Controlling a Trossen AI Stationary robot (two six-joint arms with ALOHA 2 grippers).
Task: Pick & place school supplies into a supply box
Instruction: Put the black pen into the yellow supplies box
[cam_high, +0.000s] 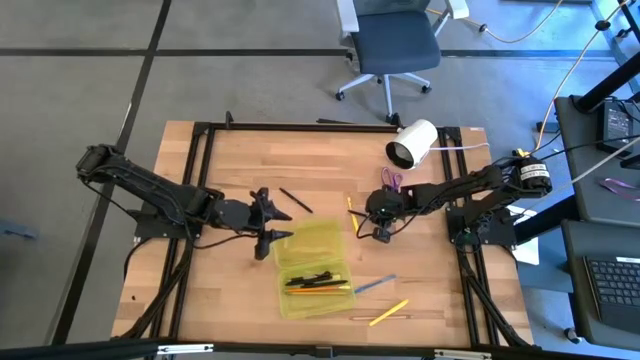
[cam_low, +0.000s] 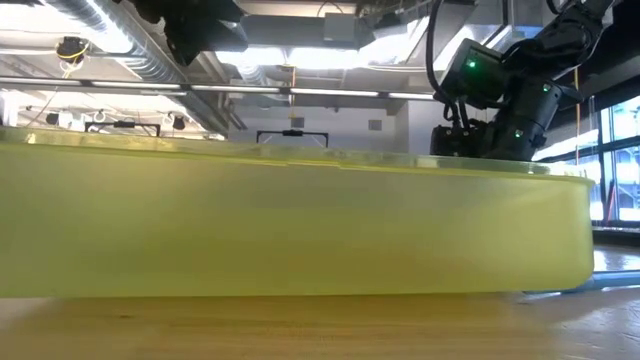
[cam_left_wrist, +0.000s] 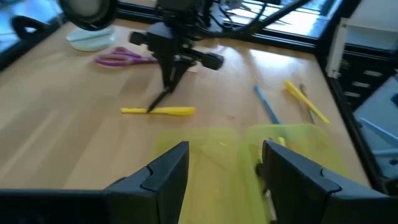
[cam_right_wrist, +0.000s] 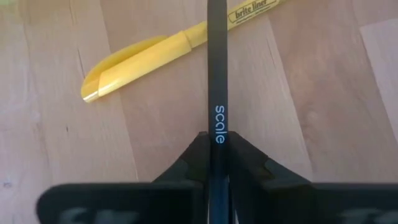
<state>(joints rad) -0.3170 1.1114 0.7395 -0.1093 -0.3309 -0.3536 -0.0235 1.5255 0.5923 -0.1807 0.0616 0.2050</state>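
Observation:
Next, I lay the black pen on the pens in the supply box's tray (cam_high: 313, 285) with my right gripper.
The supply box (cam_high: 315, 270) lies open near the table's middle, with several pens (cam_high: 318, 283) in its tray and its lid (cam_left_wrist: 217, 149) spread toward the far side. My left gripper (cam_left_wrist: 224, 171) is open, with its fingers over the lid's far left edge. My right gripper (cam_right_wrist: 216, 146) is shut on a black pen (cam_right_wrist: 217, 68) right of the box (cam_low: 300, 225). A yellow highlighter (cam_right_wrist: 143, 56) lies on the wood beneath that pen. Purple scissors (cam_left_wrist: 121, 58), a blue pen (cam_high: 375, 286) and a yellow pencil (cam_high: 388, 313) lie loose. My right gripper pinches the black pen (cam_left_wrist: 163, 93) between its two fingers at its upper part, by the printed word (cam_right_wrist: 219, 124). The fingers (cam_left_wrist: 174, 65) point steeply down and lie along the pen. The pen slants down below them, crossing the highlighter (cam_left_wrist: 158, 111); whether its tip touches the table, I cannot tell.
A white cylinder (cam_high: 412, 143) lies at the table's far right, with the scissors (cam_high: 392, 181) just near of it. One more black pen (cam_high: 295, 200) lies far of the box. An office chair (cam_high: 395, 45) stands beyond the far edge.

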